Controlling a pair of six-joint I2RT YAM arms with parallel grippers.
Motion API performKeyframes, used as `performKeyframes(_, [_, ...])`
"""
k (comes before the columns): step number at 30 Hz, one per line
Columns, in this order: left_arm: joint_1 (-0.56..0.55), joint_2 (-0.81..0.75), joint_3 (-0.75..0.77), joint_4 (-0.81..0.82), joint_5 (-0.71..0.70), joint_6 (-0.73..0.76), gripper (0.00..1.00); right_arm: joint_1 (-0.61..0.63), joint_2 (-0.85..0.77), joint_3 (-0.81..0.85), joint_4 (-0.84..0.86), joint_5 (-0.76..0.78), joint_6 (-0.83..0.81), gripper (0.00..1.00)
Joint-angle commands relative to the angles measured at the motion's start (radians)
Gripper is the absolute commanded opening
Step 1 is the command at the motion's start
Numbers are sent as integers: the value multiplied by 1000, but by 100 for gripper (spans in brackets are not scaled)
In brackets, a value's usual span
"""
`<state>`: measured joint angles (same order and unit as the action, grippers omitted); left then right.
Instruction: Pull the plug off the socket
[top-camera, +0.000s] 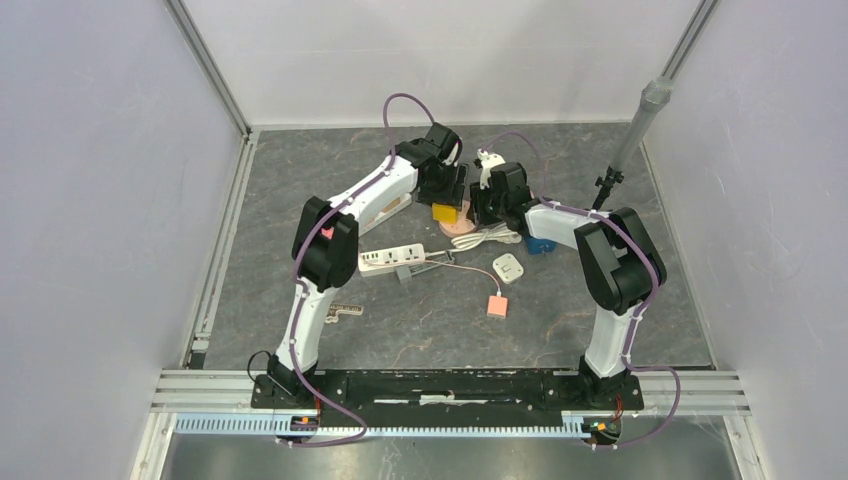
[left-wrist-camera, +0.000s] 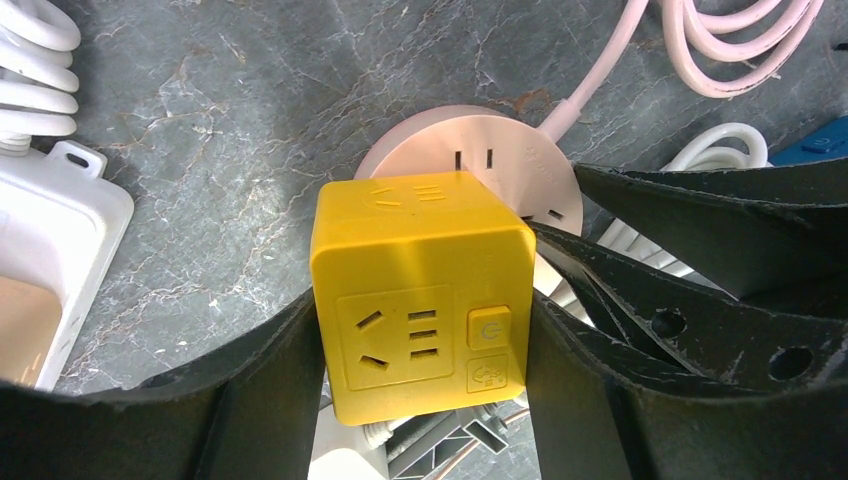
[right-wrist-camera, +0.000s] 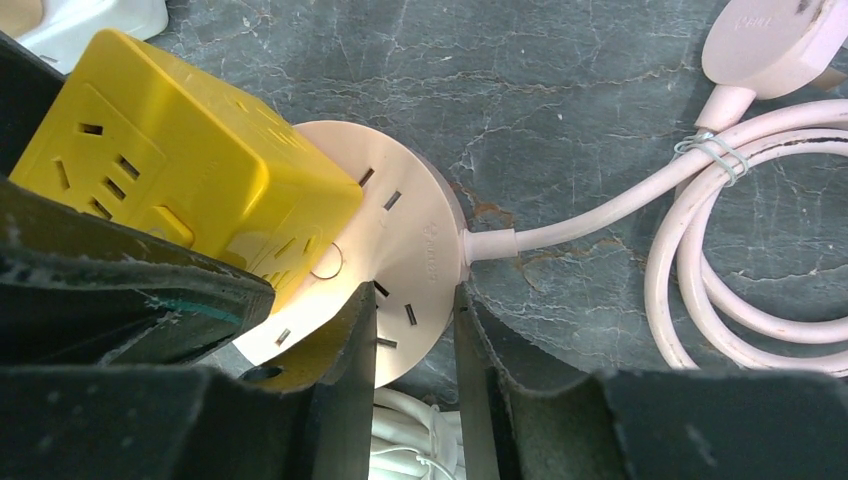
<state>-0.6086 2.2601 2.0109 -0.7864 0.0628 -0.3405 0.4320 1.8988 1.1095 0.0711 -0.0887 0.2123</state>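
I will set the yellow cube on the table (top-camera: 476, 306) beside the orange block with my left gripper. The yellow cube is still on the pink socket.
The plug is a yellow cube (top-camera: 445, 212) with outlets on its faces, and it sits on the socket, a round pink disc (top-camera: 462, 227) at the table's back middle. My left gripper (left-wrist-camera: 422, 335) is shut on the yellow cube (left-wrist-camera: 420, 300), with a finger pressed on each side face. The pink socket (left-wrist-camera: 500, 150) shows behind it. In the right wrist view, my right gripper (right-wrist-camera: 413, 310) straddles the rim of the pink socket (right-wrist-camera: 400, 240) beside its cord outlet, with both fingers against it. The yellow cube (right-wrist-camera: 170, 170) leans to the left there.
The socket's pink cord (right-wrist-camera: 740, 280) coils to the right and ends in a pink plug head (right-wrist-camera: 770, 40). A white power strip (top-camera: 398, 259), a white square adapter (top-camera: 508, 268), an orange block (top-camera: 496, 306), a blue object (top-camera: 540, 245) and a white cable bundle (top-camera: 490, 237) lie nearby. A white coiled cord (left-wrist-camera: 35, 60) is on the left.
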Motion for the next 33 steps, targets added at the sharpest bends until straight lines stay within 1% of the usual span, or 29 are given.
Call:
performKeyframes(1, [-21,-76,-3,116,201,0,16,8,118,-60,-182,40,-29,35])
performKeyframes(2, [-2,-82,-13,132,258,-31,16,8,118,-61,-178,38,-30,35])
performKeyframes(4, [62,-102,-51,219,391,-131,14,7,108,-79,-146,9,-30,35])
performKeyframes(6, [103,-123,-74,283,445,-196,12,5,94,-106,-108,-21,-18,35])
performKeyframes(9, [114,-135,-57,280,439,-185,12,5,101,-107,-103,-29,-13,35])
performKeyframes(11, [104,-137,-58,267,407,-171,12,5,106,-100,-112,-19,-13,35])
performKeyframes(12, [91,-135,-53,248,373,-144,12,5,107,-96,-118,-12,-15,35])
performKeyframes(16, [21,-105,-17,127,136,-1,11,5,120,-71,-140,4,-23,35])
performKeyframes(18, [0,-89,-8,98,98,28,11,5,127,-64,-143,3,-24,35])
performKeyframes(22, [-9,-95,6,107,150,58,12,4,131,-80,-107,-49,-42,36])
performKeyframes(25, [-13,-109,-20,154,233,77,12,4,139,-89,-79,-74,-32,36])
performKeyframes(30, [-6,-134,-32,154,237,78,12,5,152,-71,-105,-48,-33,36])
performKeyframes(33, [19,-154,-14,165,292,35,12,5,153,-65,-121,-30,-41,36])
